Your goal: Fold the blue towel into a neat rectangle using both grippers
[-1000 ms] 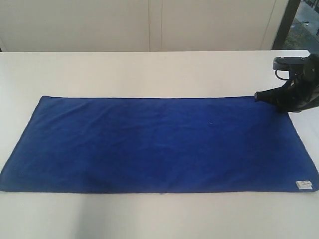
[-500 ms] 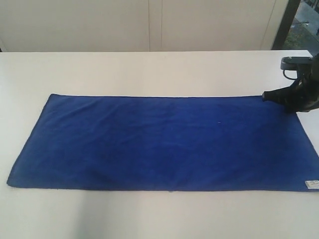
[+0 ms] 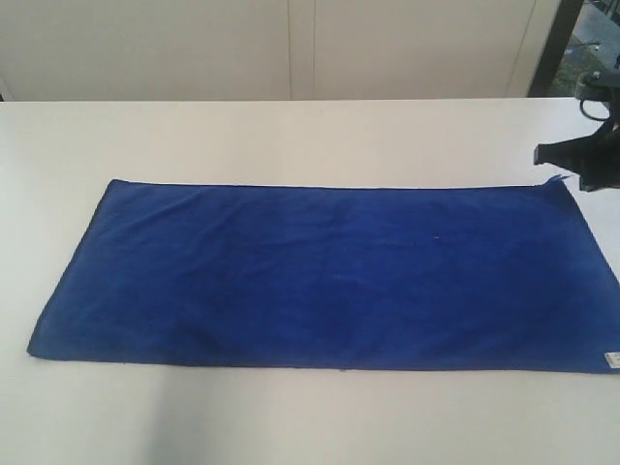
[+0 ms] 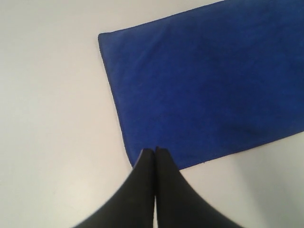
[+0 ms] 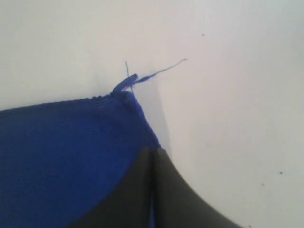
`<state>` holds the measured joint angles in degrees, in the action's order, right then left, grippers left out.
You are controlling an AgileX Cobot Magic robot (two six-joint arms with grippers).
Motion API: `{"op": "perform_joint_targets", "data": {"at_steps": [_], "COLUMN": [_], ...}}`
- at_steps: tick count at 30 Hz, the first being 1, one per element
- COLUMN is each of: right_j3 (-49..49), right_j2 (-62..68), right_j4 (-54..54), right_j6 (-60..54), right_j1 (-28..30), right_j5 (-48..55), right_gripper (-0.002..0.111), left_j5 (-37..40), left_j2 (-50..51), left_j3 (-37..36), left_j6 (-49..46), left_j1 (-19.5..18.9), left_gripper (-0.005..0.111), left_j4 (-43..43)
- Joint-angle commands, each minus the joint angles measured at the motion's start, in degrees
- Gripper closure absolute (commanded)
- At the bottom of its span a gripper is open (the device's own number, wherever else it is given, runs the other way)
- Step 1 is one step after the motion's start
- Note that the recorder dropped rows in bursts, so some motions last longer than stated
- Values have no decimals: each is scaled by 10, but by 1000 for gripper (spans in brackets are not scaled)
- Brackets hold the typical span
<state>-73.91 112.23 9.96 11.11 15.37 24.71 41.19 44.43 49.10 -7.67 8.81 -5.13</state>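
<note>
My right gripper is too far along the blue towel's short edge, at its loose-thread corner, so it should open and pinch nearer that edge's middle point(image 3: 594, 254).
The blue towel point(image 3: 320, 276) lies flat on the white table point(image 3: 291, 136) as a long rectangle. Its far right corner, with a loose thread point(image 5: 152, 75), is at my right gripper point(image 3: 544, 155). In the right wrist view that gripper point(image 5: 154, 151) is shut, with nothing between its fingers, just above the towel near the corner. My left gripper point(image 4: 155, 151) is shut and holds nothing. It hangs above a left corner of the towel point(image 4: 204, 80) and is outside the exterior view.
A small white label point(image 3: 611, 359) sits at the towel's near right corner, by the frame edge. Pale wall panels point(image 3: 291, 48) stand behind the table, with a dark opening point(image 3: 562, 48) at the back right. Bare table surrounds the towel.
The right gripper has moved to the right and slightly back, and the whole towel slid to the right with it until the gripper came off. The towel's left edge is now farther from the frame's left side.
</note>
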Motion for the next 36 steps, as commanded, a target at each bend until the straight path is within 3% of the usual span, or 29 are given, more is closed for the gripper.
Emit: {"op": "perform_joint_targets", "data": {"at_steps": [1, 9, 16, 20, 36], "right_j3": [6, 54, 67, 67, 67], "right_j2": [-39, -41, -28, -13, 7], "right_j4": [-5, -18, -18, -18, -26], "right_j6": [0, 0, -8, -11, -26], "right_j1": [-1, 0, 1, 1, 27], "right_j5": [78, 116, 107, 95, 71], "right_gripper": [108, 105, 80, 71, 70], "left_j5": [5, 5, 5, 5, 5], "left_j2": [-4, -4, -4, -4, -4], "left_j3": [3, 3, 3, 3, 3], "left_j6": [-1, -1, -1, -1, -1], "left_j1": [-1, -1, -1, -1, -1], "left_gripper": [107, 107, 107, 107, 107], "left_j4": [-6, -6, -6, -6, -6]}}
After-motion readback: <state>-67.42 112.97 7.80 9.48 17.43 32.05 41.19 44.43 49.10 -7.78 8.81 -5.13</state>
